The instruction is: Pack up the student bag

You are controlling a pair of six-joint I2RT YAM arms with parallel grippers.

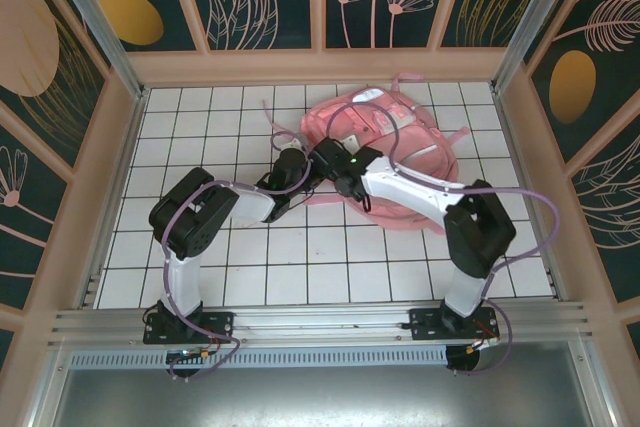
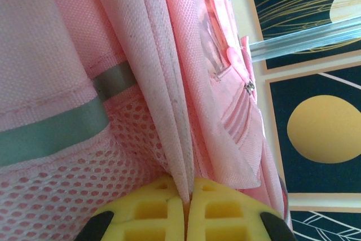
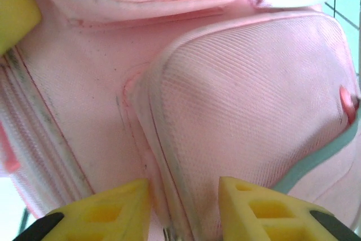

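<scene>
The pocket's raised seam is between my right gripper's fingers and the zip pull is off to one side, so I should back away and pinch the zip pull itself [image 3: 167, 233].
The student bag [image 1: 400, 137] is a soft pink backpack lying at the back middle of the white tiled table. My left gripper [image 1: 300, 162] is at the bag's left edge. In the left wrist view it [image 2: 189, 196] is shut on a thin fold of the bag's pink fabric [image 2: 169, 94], beside mesh and a grey stripe [image 2: 53, 131]. My right gripper [image 1: 335, 162] is just beside it, over the bag. In the right wrist view its yellow fingers stand apart [image 3: 185, 193], astride a raised seam of a bulging pocket [image 3: 248, 94]. The fingers are not pressing it together.
Pink straps [image 1: 275, 132] trail from the bag's left side onto the tiles. Panelled walls [image 1: 320, 57] and metal frame posts [image 1: 95, 17] close the table in on three sides. Bare tiles [image 1: 300, 267] lie between the bag and the arm bases.
</scene>
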